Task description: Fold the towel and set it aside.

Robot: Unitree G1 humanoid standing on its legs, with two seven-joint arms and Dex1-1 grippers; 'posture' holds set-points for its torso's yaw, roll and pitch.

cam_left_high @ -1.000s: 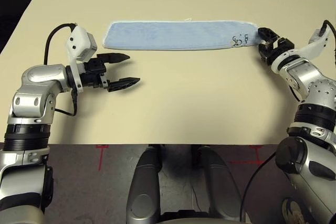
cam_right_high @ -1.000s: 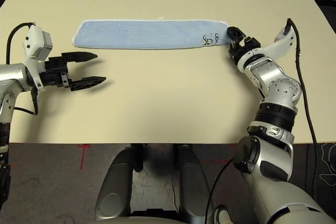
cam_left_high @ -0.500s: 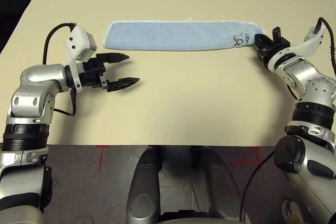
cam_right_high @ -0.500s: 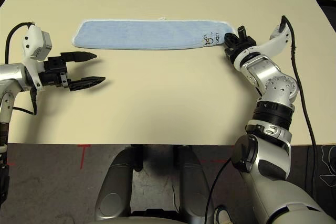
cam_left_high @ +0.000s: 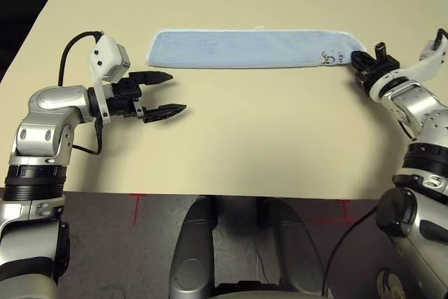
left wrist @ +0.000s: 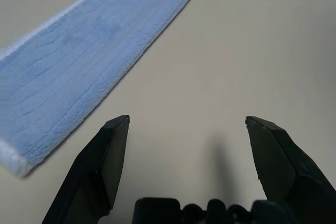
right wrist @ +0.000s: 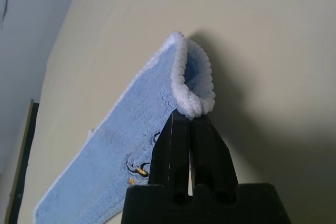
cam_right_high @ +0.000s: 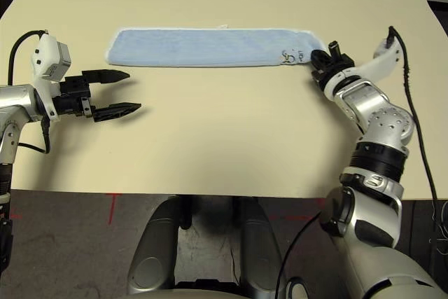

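My right gripper is going to release the towel's marked end on top of the middle of the light-blue towel strip (cam_left_high: pixel 253 52) (right wrist: pixel 95 184).
The light-blue towel (cam_left_high: pixel 245 48) lies as a long folded strip across the far middle of the table, with white edging and a small dark mark (cam_left_high: pixel 329 56) near its right end. My right gripper (cam_left_high: pixel 360 59) is shut on that right end; in the right wrist view the towel's white edge (right wrist: pixel 191 95) curls up over the closed fingertips. My left gripper (cam_left_high: pixel 168 92) hovers open just in front of the strip's left end, not touching it; the left wrist view shows the towel (left wrist: pixel 89 61) beyond its spread fingers (left wrist: pixel 107 150).
The cream tabletop (cam_left_high: pixel 266 138) stretches bare between the arms and in front of the towel. Its front edge (cam_left_high: pixel 238 194) runs just ahead of my body, and dark floor lies past the left edge (cam_left_high: pixel 21 12).
My right gripper closed on the towel's right end and pulled it rightward; the whole strip slid to the right with it. My left gripper stayed put, open.
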